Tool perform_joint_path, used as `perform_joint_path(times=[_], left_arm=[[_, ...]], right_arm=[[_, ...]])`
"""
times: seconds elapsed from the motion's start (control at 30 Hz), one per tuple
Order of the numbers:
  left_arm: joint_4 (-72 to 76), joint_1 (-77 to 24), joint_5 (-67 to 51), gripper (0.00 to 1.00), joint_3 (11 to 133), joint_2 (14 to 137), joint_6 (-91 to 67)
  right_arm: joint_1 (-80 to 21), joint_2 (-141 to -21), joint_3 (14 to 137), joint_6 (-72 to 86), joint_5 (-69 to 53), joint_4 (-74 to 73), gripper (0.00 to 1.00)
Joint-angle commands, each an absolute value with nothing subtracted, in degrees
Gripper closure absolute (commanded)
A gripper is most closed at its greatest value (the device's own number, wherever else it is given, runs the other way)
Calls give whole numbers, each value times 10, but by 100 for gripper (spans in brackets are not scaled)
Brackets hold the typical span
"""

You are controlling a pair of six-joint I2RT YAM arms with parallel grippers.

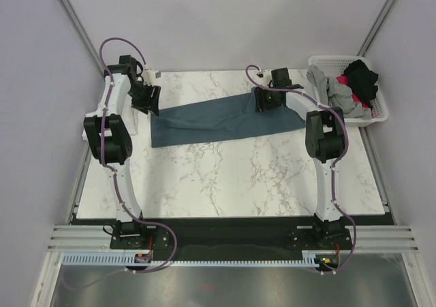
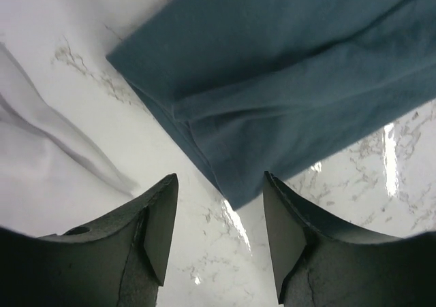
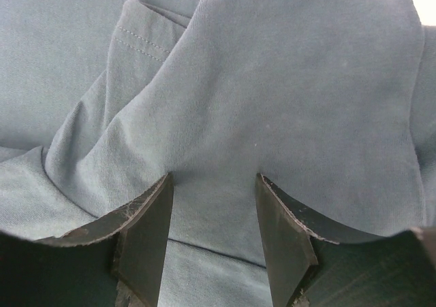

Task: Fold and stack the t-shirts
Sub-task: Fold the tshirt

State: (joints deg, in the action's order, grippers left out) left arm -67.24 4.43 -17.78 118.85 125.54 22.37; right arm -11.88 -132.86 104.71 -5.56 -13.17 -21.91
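The top layer of the slate-blue t-shirt bunches into a long fold, so the robot's left gripper should take the fold's loose end (image 2: pixel 184 110) and pull the layer flat before folding.
A slate-blue t-shirt (image 1: pixel 211 120) lies across the far half of the marble table as a long, flat strip. My left gripper (image 1: pixel 146 101) hangs over its left end. In the left wrist view the left gripper (image 2: pixel 220 178) is open, and one corner of the t-shirt (image 2: pixel 293 69) rests on the table just beyond the fingertips, untouched. My right gripper (image 1: pixel 264 101) sits at the strip's right end. Seen from the right wrist, this gripper (image 3: pixel 214 178) is open, its tips just over the t-shirt (image 3: pixel 286 82). More t-shirts, grey (image 1: pixel 338 94) and black (image 1: pixel 361 79), are piled in the basket.
A white lattice basket (image 1: pixel 325 60) stands off the table's far right corner, with a bit of pink cloth among its clothes. Bare marble (image 1: pixel 231 178) stretches between the shirt and the arm bases. Pale walls close in the left and right sides.
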Motion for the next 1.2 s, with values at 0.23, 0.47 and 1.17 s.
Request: perform_joint_path(times=[0.23, 0.47, 1.17], left_arm=[[-637, 47, -168, 43, 1294, 1364, 224], [-635, 46, -178, 50, 1296, 1382, 222], [-649, 47, -196, 62, 1287, 1394, 217]], right_arm=[[-132, -1308, 1037, -56, -127, -211, 41], [-133, -1311, 1034, -62, -119, -211, 41], [-133, -1316, 1032, -62, -103, -206, 40]])
